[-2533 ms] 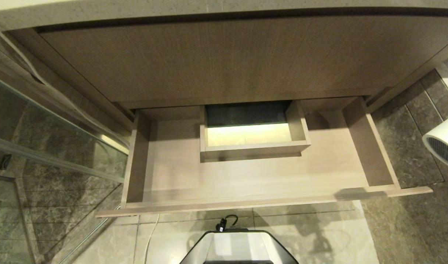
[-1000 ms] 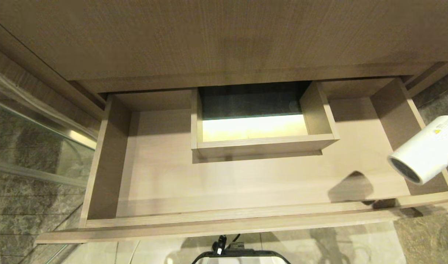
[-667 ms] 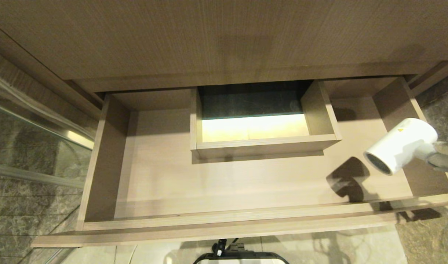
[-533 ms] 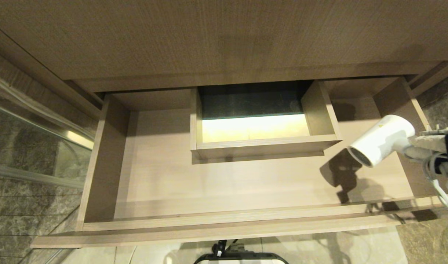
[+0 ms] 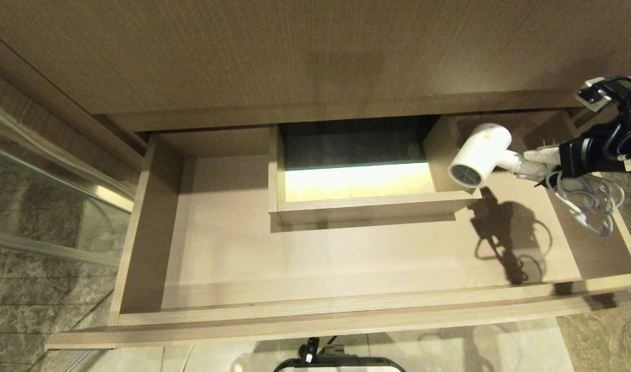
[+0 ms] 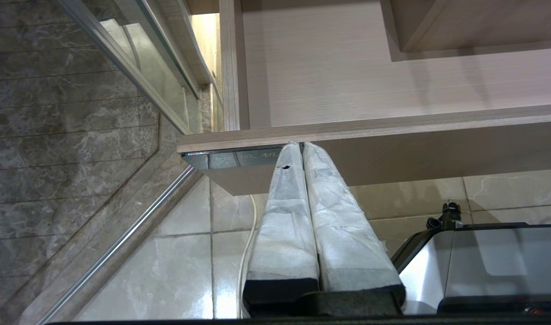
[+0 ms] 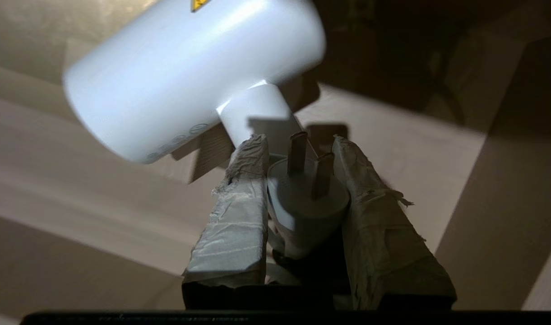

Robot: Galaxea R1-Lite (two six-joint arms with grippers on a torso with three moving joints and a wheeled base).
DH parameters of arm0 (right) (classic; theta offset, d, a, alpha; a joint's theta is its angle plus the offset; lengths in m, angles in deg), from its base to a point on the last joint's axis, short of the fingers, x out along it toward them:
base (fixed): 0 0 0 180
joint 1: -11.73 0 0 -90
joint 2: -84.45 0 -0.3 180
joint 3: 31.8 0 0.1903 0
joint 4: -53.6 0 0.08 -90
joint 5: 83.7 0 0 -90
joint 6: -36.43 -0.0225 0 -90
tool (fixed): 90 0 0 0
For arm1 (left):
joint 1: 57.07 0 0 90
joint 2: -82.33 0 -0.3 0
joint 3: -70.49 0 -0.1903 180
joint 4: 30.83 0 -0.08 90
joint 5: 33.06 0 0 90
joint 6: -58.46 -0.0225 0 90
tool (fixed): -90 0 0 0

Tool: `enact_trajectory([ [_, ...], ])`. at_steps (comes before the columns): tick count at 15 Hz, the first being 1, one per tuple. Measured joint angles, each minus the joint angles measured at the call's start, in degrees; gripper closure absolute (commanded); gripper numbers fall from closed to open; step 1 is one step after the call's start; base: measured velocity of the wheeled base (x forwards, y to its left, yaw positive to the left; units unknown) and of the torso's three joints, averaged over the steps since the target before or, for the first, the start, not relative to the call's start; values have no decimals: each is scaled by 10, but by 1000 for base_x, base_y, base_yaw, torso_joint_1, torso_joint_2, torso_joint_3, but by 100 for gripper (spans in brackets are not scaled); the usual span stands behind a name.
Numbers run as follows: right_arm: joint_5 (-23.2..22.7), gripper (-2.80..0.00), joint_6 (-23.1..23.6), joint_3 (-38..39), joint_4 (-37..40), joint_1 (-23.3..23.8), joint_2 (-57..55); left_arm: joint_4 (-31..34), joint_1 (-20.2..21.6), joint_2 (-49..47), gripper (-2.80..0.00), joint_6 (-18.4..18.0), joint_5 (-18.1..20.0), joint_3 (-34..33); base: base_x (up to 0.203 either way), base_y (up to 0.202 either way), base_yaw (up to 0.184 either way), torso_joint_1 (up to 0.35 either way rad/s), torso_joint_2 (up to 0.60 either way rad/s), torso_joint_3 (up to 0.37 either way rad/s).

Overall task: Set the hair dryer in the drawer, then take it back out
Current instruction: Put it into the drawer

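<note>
My right gripper is to let go of the hair dryer, which now hangs over the drawer, between the boxed cutout and the drawer's side point(image 5: 515, 185) nearest my arm.
The drawer point(image 5: 320, 310) stands pulled out, wide and shallow, its light wood floor bare. The white hair dryer point(image 5: 480, 154) hangs in the air over the drawer's back right part, beside the right wall of the boxed cutout point(image 5: 367, 204), with its grille facing front-left. My right gripper point(image 5: 535, 161) reaches in from the right and is shut on the dryer's handle. In the right wrist view the barrel point(image 7: 189, 76) sits beyond the gripper point(image 7: 298, 151), and the plug point(image 7: 307, 198) is also wedged between its fingers. The white cord point(image 5: 586, 204) dangles below. My left gripper point(image 6: 301, 145) is shut, parked in front of the drawer front point(image 6: 415, 149).
A taller plain wood panel point(image 5: 315, 57) overhangs the drawer's back. A glass shower partition point(image 5: 46, 206) stands at the left. My own base point(image 5: 341, 364) is on the tiled floor just in front of the drawer. A dark label point(image 6: 230, 159) is on the drawer front.
My right gripper has carried the hair dryer in from the right edge, down and back-left over the drawer. The arm and dangling cord have come into view. The left gripper stays parked.
</note>
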Motion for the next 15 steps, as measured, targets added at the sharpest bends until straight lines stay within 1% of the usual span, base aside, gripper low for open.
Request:
enact_trajectory([
  [2,-1,0,23,-37,8,13,-32,0,0,0,0,0,0,0,0,0,0,0,0,0],
  [4,-1,0,37,-44,12,27,-47,0,0,0,0,0,0,0,0,0,0,0,0,0],
  [7,0,0,44,-38,10,38,-59,0,0,0,0,0,0,0,0,0,0,0,0,0],
  [11,0,0,45,-53,-15,42,-98,0,0,0,0,0,0,0,0,0,0,0,0,0],
  [15,-2,0,45,-112,-46,42,-160,0,0,0,0,0,0,0,0,0,0,0,0,0],
])
